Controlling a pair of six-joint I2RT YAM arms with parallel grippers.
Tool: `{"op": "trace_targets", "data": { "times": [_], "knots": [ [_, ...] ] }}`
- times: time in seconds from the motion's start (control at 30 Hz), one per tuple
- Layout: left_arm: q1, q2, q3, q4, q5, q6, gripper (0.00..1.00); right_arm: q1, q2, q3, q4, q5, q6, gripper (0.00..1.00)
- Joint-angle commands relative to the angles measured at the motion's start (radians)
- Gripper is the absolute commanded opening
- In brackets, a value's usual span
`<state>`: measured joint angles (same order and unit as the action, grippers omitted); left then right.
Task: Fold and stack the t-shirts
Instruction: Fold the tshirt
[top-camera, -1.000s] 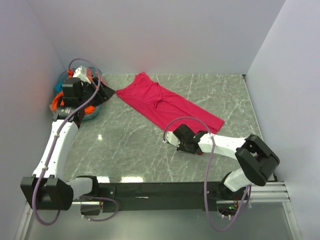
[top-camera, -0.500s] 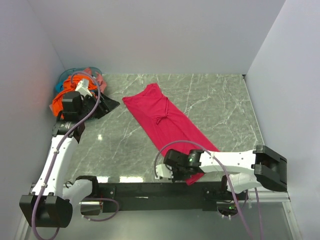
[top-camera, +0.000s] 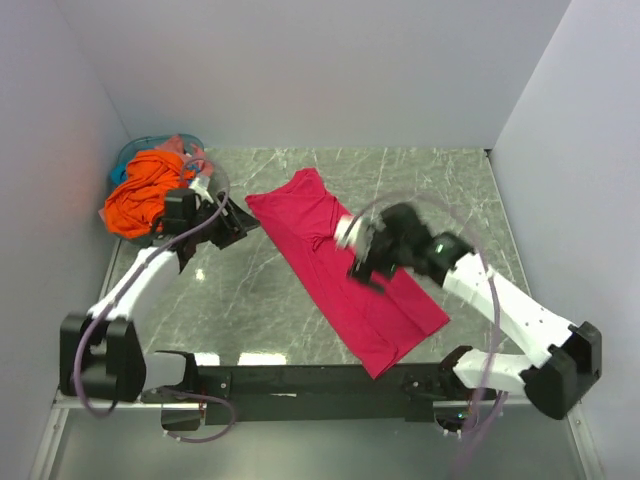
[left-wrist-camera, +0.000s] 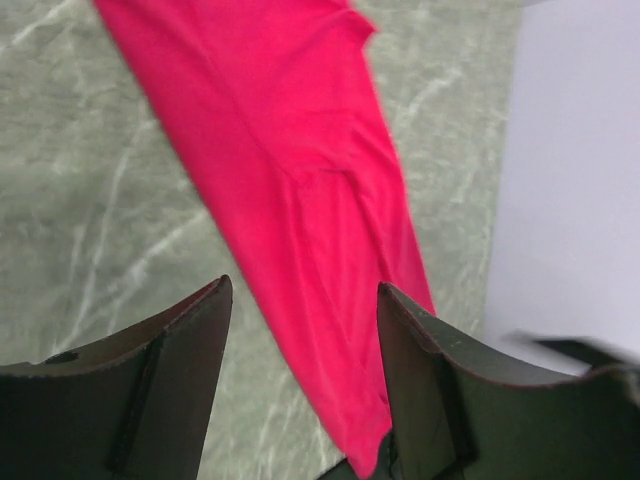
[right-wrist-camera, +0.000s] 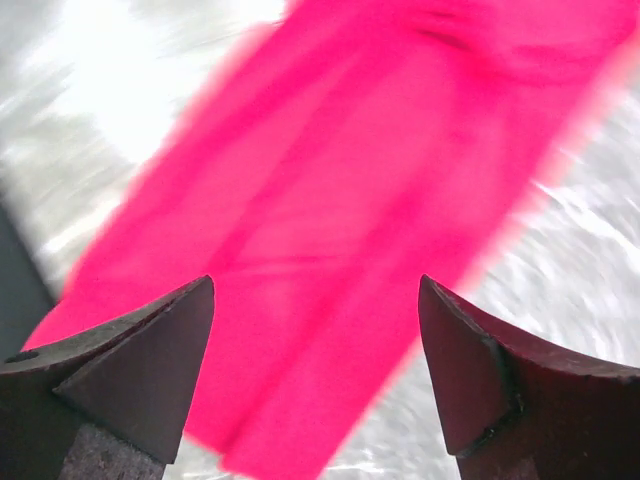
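The crimson-pink t-shirt has a small bunched fold toward its far end. Next, my right gripper closes beside that fold, on the crimson-pink t-shirt's long far-side edge (top-camera: 346, 211) (right-wrist-camera: 590, 105).
The crimson-pink t-shirt (top-camera: 345, 270) lies flat in a long diagonal strip from the back middle of the table to the near right. My right gripper (top-camera: 362, 268) hovers over its middle, blurred. In the right wrist view that gripper (right-wrist-camera: 315, 284) is open, with only the crimson-pink cloth (right-wrist-camera: 340, 180) below it. My left gripper (top-camera: 240, 222) sits by the shirt's far left corner. It (left-wrist-camera: 303, 288) is open, and the crimson-pink cloth (left-wrist-camera: 290, 150) runs away between its fingers. The orange t-shirt (top-camera: 140, 200) is bunched over the basket at the back left, with a bit of paler pink cloth (top-camera: 188, 150) behind it.
The round teal basket (top-camera: 128, 157) stands in the back left corner against the walls. White walls close the table on three sides. The black rail (top-camera: 300, 380) with both arm bases runs along the near edge, next to the shirt's near end.
The right gripper pulled the shirt's near end toward the front edge, let go, opened and rose over its middle. The left gripper came away from the basket to the shirt's far corner.
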<state>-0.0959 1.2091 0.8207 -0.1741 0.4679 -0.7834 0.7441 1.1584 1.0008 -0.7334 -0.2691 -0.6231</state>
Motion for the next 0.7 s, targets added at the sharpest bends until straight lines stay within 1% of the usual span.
{"op": "trace_targets", "data": {
  "times": [0.0,0.03,0.07,0.1,0.13,0.17,0.2,0.27,0.3,0.37,0.4,0.47,0.5,0.6,0.67],
  "knots": [
    [-0.025,0.133,0.041,0.149,-0.057,-0.028,0.65,-0.278,0.105,0.099,0.078,-0.154,0.072,0.88],
    [-0.03,0.159,0.053,0.159,-0.069,-0.031,0.64,-0.329,0.145,0.122,0.135,-0.185,0.118,0.88],
    [-0.036,0.182,0.076,0.168,-0.077,-0.028,0.64,-0.372,0.188,0.148,0.159,-0.243,0.223,0.87],
    [-0.056,0.211,0.089,0.168,-0.09,-0.024,0.64,-0.418,0.236,0.177,0.178,-0.269,0.271,0.85],
    [-0.067,0.219,0.101,0.16,-0.124,-0.002,0.65,-0.484,0.333,0.24,0.207,-0.298,0.32,0.85],
    [-0.077,0.221,0.107,0.148,-0.138,0.01,0.66,-0.511,0.386,0.277,0.209,-0.342,0.4,0.83],
    [-0.099,0.211,0.115,0.139,-0.153,0.021,0.67,-0.528,0.485,0.347,0.212,-0.361,0.439,0.81],
    [-0.11,0.192,0.094,0.136,-0.192,0.033,0.72,-0.564,0.579,0.421,0.215,-0.384,0.527,0.81],
    [-0.111,0.17,0.083,0.139,-0.196,0.032,0.74,-0.568,0.662,0.488,0.21,-0.401,0.549,0.81],
    [-0.11,0.156,0.058,0.139,-0.207,0.023,0.77,-0.572,0.742,0.556,0.201,-0.404,0.617,0.8],
    [-0.108,0.158,0.038,0.137,-0.213,0.021,0.77,-0.571,0.811,0.615,0.198,-0.409,0.649,0.8],
    [-0.108,0.174,0.028,0.134,-0.219,0.013,0.77,-0.571,0.883,0.677,0.186,-0.417,0.718,0.78],
    [-0.105,0.199,0.023,0.137,-0.215,0.01,0.76,-0.571,0.946,0.735,0.178,-0.417,0.733,0.77],
    [-0.103,0.236,0.029,0.145,-0.209,0.001,0.75,-0.569,1.038,0.818,0.161,-0.421,0.769,0.76],
    [-0.102,0.26,0.047,0.148,-0.21,-0.005,0.74,-0.566,1.067,0.844,0.155,-0.415,0.777,0.75]
  ]
}}
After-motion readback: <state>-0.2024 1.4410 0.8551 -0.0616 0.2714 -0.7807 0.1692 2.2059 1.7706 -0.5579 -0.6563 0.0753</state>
